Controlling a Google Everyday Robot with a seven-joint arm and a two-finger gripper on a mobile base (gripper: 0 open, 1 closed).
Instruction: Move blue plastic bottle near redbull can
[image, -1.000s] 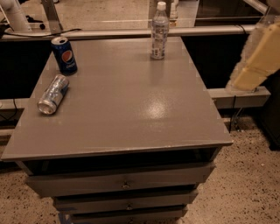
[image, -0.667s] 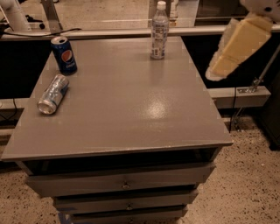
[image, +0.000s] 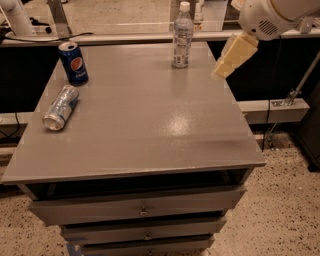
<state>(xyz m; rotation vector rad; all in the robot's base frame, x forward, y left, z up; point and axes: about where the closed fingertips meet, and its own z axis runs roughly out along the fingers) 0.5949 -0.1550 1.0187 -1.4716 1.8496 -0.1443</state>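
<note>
Next, my gripper closes around the middle of the plastic bottle (image: 181, 42), well below its white cap, because the bottle needs to move near the redbull can.
The plastic bottle (image: 182, 35), clear with a white cap and pale label, stands upright at the far edge of the grey table (image: 145, 115), right of centre. The redbull can (image: 61, 107), slim and silver with blue patches, lies on its side near the table's left edge. My gripper (image: 231, 56) hangs over the table's far right edge, to the right of the bottle and apart from it, with its pale yellow fingers pointing down-left. It holds nothing.
A dark blue Pepsi can (image: 73, 62) stands upright at the far left, just behind the redbull can. The table has drawers (image: 142, 210) below its front edge. A white ledge (image: 275, 107) runs along the right side. The floor is speckled.
My gripper and arm have moved down and to the left, from off the table's right side to above its far right edge, closer to the bottle. The bottle and cans have not moved.
</note>
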